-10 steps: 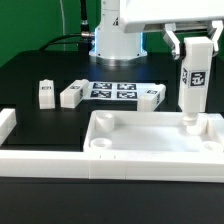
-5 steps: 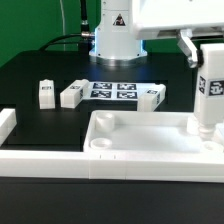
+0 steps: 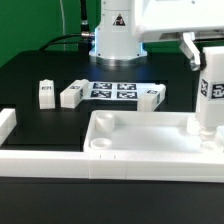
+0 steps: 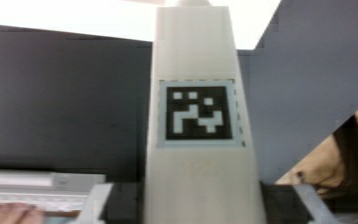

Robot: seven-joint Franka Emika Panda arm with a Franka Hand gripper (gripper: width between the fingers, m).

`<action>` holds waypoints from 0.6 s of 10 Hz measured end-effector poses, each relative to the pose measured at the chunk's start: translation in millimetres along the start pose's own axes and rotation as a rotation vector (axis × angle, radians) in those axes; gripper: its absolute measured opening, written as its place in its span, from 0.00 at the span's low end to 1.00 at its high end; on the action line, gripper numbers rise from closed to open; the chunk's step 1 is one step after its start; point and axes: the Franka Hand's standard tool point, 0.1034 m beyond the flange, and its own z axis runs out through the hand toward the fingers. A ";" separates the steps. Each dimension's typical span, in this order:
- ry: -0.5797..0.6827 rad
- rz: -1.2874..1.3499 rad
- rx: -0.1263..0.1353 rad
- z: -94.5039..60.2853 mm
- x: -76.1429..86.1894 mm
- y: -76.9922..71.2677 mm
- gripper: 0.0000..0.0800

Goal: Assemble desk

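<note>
Next, I let go of the white leg with my gripper, upright in the desk top's front corner socket point(image 3: 208, 147), next to the long border rail. The leg is now over that front corner.
The desk top point(image 3: 150, 135), a wide shallow white tray with round corner sockets, lies at the front of the black table. My gripper point(image 3: 211, 52) is shut on a white square-bar leg point(image 3: 209, 90) that bears a black-and-white tag. I hold the leg upright over the tray's front corner at the exterior view's right, with its lower end a little above the socket there. In the wrist view the leg point(image 4: 199, 100) fills the middle, and my gripper point(image 4: 197, 205) has a dark pad pressed on each side of it. Three more tagged legs point(image 3: 45, 93) point(image 3: 72, 94) point(image 3: 152, 96) lie behind the tray.
The marker board point(image 3: 112, 90) lies flat between the loose legs. A long white border rail point(image 3: 40, 160) runs along the front edge and turns up at the exterior view's left. The robot's base point(image 3: 115, 40) stands at the back, in front of a green backdrop.
Over the last second the gripper carried the upright leg toward the exterior view's right to the tray's front corner. In the last half second it barely moved.
</note>
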 end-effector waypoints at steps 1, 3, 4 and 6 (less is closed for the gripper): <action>-0.072 -0.079 0.032 7.0 -3.1 -9.1 0.36; -0.054 -0.066 0.024 6.1 1.4 -5.5 0.36; -0.055 -0.066 0.024 6.1 1.4 -5.6 0.36; -0.056 -0.066 0.024 6.8 0.7 -5.2 0.36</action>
